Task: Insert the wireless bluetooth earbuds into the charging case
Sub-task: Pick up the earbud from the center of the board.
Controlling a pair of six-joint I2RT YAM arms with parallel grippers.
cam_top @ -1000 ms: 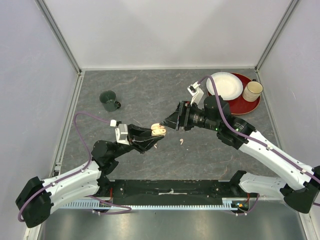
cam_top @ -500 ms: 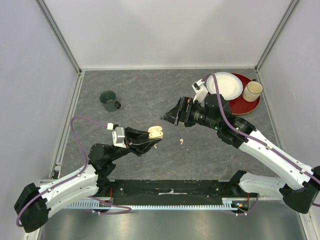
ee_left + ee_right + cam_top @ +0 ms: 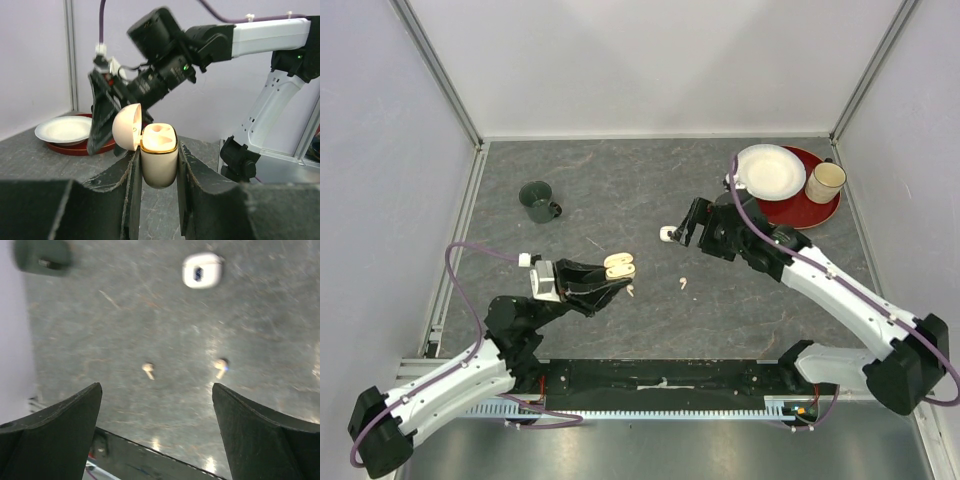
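Next, I close my right gripper on the round head (image 3: 683, 280) (image 3: 220, 363) of the earbud that lies farther from the beige charging case in my left gripper.
My left gripper (image 3: 618, 270) is shut on an open beige charging case (image 3: 620, 265), held above the table; in the left wrist view the case (image 3: 159, 160) stands upright between the fingers, lid swung left. Two tiny pale earbuds lie on the table: one (image 3: 633, 291) just beside my left fingers, one (image 3: 684, 284) to its right. Both show in the right wrist view (image 3: 148, 370) (image 3: 220, 365). My right gripper (image 3: 685, 228) is open and empty, high above the table; its jaws (image 3: 155, 387) stand wide apart.
A small white rounded case (image 3: 667, 235) lies on the table under my right gripper, also in the right wrist view (image 3: 202, 270). A dark green cup (image 3: 538, 200) stands far left. A white plate (image 3: 770, 170) and beige mug (image 3: 825, 182) sit on a red tray (image 3: 810, 212) far right.
My left gripper has drawn back left and nearer with the case. My right gripper has pulled away from the case to the right and turned downward, uncovering the white case.
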